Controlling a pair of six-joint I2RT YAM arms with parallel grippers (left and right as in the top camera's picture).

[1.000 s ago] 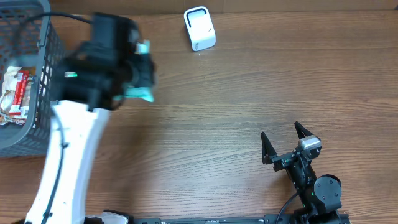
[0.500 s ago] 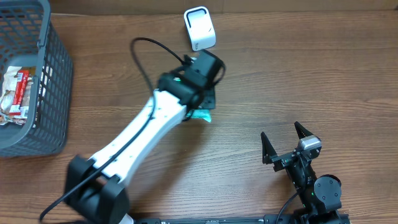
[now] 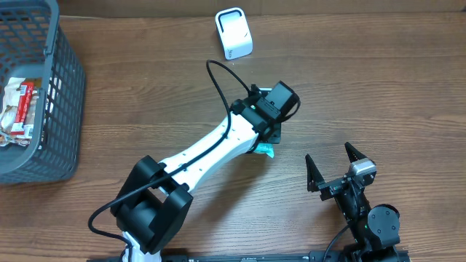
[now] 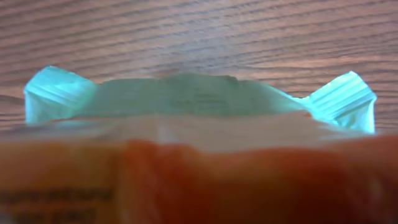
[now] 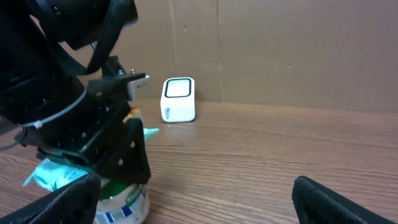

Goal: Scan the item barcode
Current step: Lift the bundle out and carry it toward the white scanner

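Note:
My left gripper is holding the packet deep, close to its wrist, so I need to lay it flat, back away and pinch its orange side (image 4: 236, 177) with the fingertips.
The item (image 3: 264, 151) is a soft packet with teal crimped ends and a white, green and blue label. My left gripper (image 3: 266, 135) is shut on it, low over the wooden table right of centre. The packet (image 4: 199, 99) fills the left wrist view, teal at the far edge and orange close up, hiding the fingers. The right wrist view shows the packet (image 5: 121, 199) under the black left gripper (image 5: 109, 146). The white scanner box (image 3: 234, 33) stands at the table's far edge, also seen in the right wrist view (image 5: 178, 99). My right gripper (image 3: 328, 153) rests open and holds nothing at the near right.
A grey mesh basket (image 3: 54, 94) stands at the far left with snack packets (image 3: 18, 109) inside. A brown cardboard wall (image 5: 280, 50) rises behind the scanner. The left arm's white link (image 3: 204, 156) stretches diagonally across the middle of the table.
My left arm has swung the packet from beside the basket rightward across the table, ending right of centre, close to the right gripper. The right arm has not moved.

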